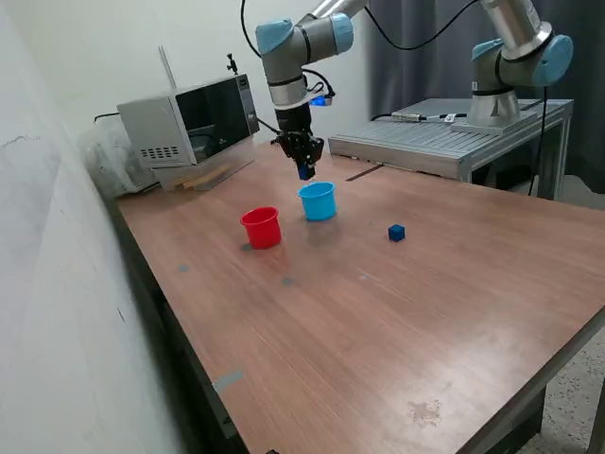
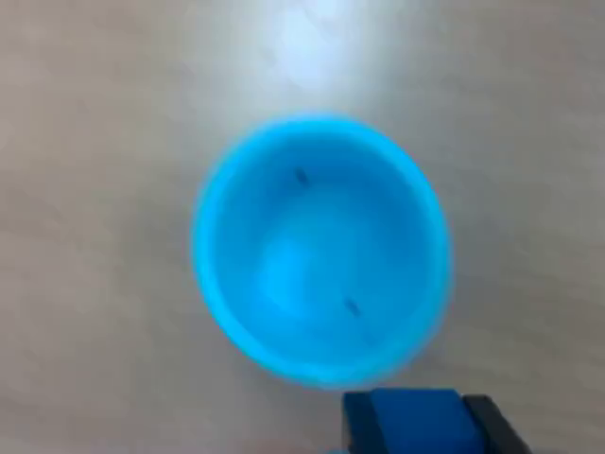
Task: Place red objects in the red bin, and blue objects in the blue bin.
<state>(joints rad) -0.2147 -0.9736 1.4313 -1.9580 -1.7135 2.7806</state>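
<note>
My gripper needs to drop the small dark blue cube inside the light blue cup [image 1: 319, 204] [image 2: 323, 251], onto its empty bottom.
My gripper [image 1: 305, 171] is shut on a small dark blue cube [image 2: 413, 424] and holds it just above the light blue cup [image 1: 318, 200]. In the wrist view I look straight down into the cup [image 2: 321, 248]; it looks empty, and the held cube sits at its rim. The red cup [image 1: 262, 227] stands on the table to the exterior view's left of the blue cup. A second dark blue cube [image 1: 396, 232] lies on the table to the exterior view's right of the cups. No red cubes show; I cannot see into the red cup.
A white microwave [image 1: 190, 120] stands at the back on the exterior view's left. A grey metal platform [image 1: 444, 142] with the base of my robot arm [image 1: 515, 57] is at the back right. The wooden table [image 1: 378, 322] has its front edge near the camera.
</note>
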